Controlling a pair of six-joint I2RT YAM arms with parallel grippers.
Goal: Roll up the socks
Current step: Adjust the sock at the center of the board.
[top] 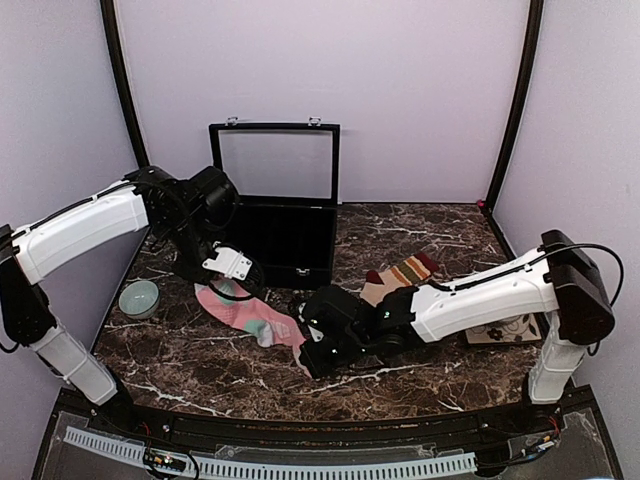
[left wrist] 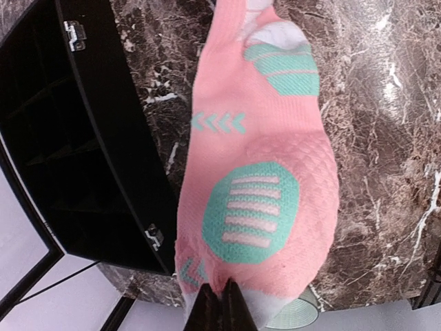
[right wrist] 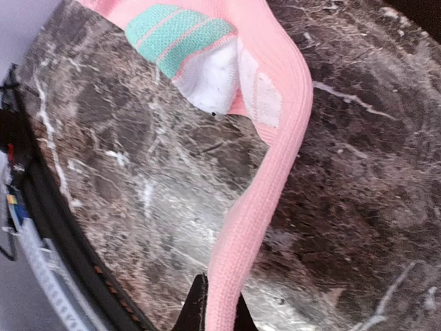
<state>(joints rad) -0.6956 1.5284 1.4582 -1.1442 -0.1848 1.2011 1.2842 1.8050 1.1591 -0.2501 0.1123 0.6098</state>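
Note:
I should use my left gripper to release the toe end of the pink sock on the front edge of the open black case (top: pixel 262 264) (left wrist: pixel 111 134).
The pink sock (top: pixel 250 315) with mint-teal patches lies stretched on the marble table between my two grippers. My left gripper (top: pixel 224 288) is shut on its pale toe end; in the left wrist view the sock (left wrist: pixel 255 172) runs away from the closed gripper (left wrist: pixel 220 295). My right gripper (top: pixel 306 352) is shut on the other end: in the right wrist view the ribbed pink cuff edge (right wrist: pixel 265 179) is pinched in the gripper (right wrist: pixel 219 307) and lifted off the table. The tan striped sock (top: pixel 400 274) lies behind the right arm, untouched.
An open black case (top: pixel 275 240) with its glass lid (top: pixel 275 165) upright stands at the back, close to the left gripper. A teal bowl (top: pixel 139 297) sits at the left. A patterned card (top: pixel 505 330) lies by the right arm's base. The table's front edge (right wrist: pixel 62 227) is near the right gripper.

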